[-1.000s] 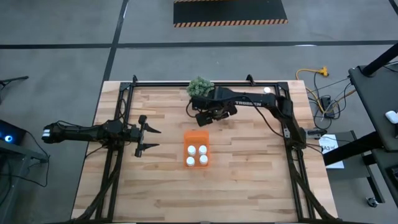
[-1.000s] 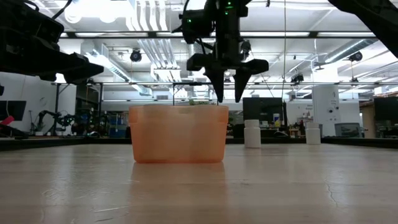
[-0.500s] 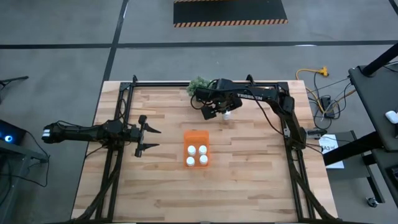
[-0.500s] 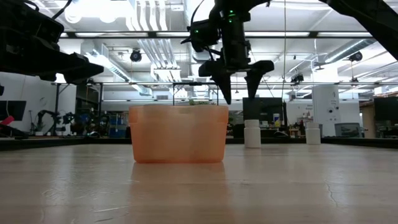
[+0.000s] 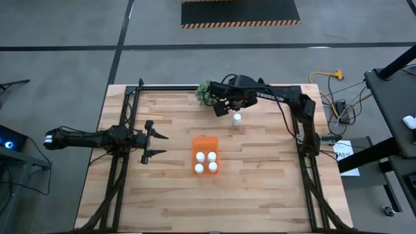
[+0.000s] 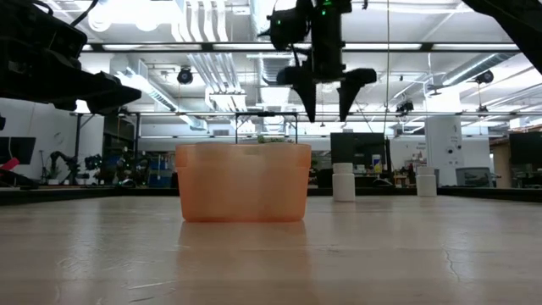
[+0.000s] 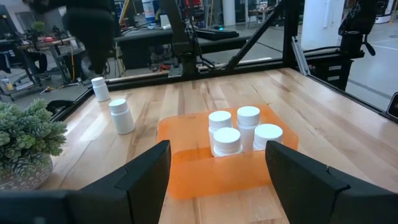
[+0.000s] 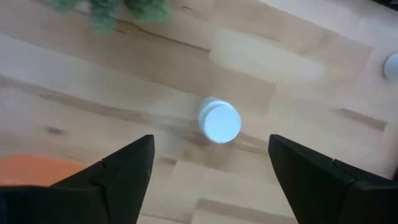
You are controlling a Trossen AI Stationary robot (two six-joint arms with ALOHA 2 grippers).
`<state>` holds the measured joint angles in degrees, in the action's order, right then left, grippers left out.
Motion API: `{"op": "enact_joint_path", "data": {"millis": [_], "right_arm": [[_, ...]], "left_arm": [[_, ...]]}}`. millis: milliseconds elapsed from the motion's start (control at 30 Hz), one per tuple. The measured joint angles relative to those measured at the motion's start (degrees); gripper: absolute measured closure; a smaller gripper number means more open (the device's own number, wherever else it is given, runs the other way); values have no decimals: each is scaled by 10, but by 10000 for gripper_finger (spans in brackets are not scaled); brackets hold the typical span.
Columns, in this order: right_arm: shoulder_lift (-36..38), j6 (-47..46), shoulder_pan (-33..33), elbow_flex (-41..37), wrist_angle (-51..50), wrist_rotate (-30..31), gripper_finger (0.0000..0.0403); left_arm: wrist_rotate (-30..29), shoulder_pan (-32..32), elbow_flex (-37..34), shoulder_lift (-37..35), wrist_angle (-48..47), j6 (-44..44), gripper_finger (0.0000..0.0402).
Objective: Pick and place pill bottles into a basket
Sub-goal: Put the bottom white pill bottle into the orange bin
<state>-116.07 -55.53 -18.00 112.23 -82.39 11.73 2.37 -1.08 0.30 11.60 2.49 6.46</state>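
Observation:
Next, I close my right gripper on the cap of the loose pill bottle (image 5: pixel 236 117) (image 8: pixel 221 123), the one that stands behind the orange basket near the green plant.
The orange basket (image 5: pixel 205 144) stands mid-table with several white pill bottles (image 7: pixel 248 116) upright in it. One loose bottle (image 5: pixel 237 119) stands on the wood behind the basket, and it also shows from above in the right wrist view (image 8: pixel 219 121). A second bottle (image 6: pixel 426 180) stands farther right. My right gripper (image 6: pixel 327 108) hangs open high above the table, pointing down, over the spot beside the loose bottle and near the plant. My left gripper (image 5: pixel 156 143) waits open at the table's left, level, facing the basket.
A small green plant (image 5: pixel 205 90) in a pot stands at the far edge, just left of my right gripper. Black frame rails (image 5: pixel 123 130) run along the table's left, right and far sides. Bare wood lies in front of the basket.
My right gripper has risen and gone from above the basket's far side toward the far right, ending over the loose bottle's area. Its fingers have spread wider. The basket and the bottles have not moved.

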Motion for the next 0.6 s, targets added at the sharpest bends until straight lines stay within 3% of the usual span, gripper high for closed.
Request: {"op": "enact_joint_path", "data": {"millis": [133, 233, 367, 600], "right_arm": [[9, 9, 15, 3, 2, 3, 101], [9, -46, 25, 3, 3, 8, 99], [9, -74, 15, -4, 3, -69, 95], [33, -84, -17, -35, 19, -108, 93]], "left_arm": [[0, 0, 0, 0, 0, 0, 157], [0, 0, 0, 0, 0, 0, 157], [0, 0, 0, 0, 0, 0, 157], [0, 0, 0, 0, 0, 0, 157]]}}
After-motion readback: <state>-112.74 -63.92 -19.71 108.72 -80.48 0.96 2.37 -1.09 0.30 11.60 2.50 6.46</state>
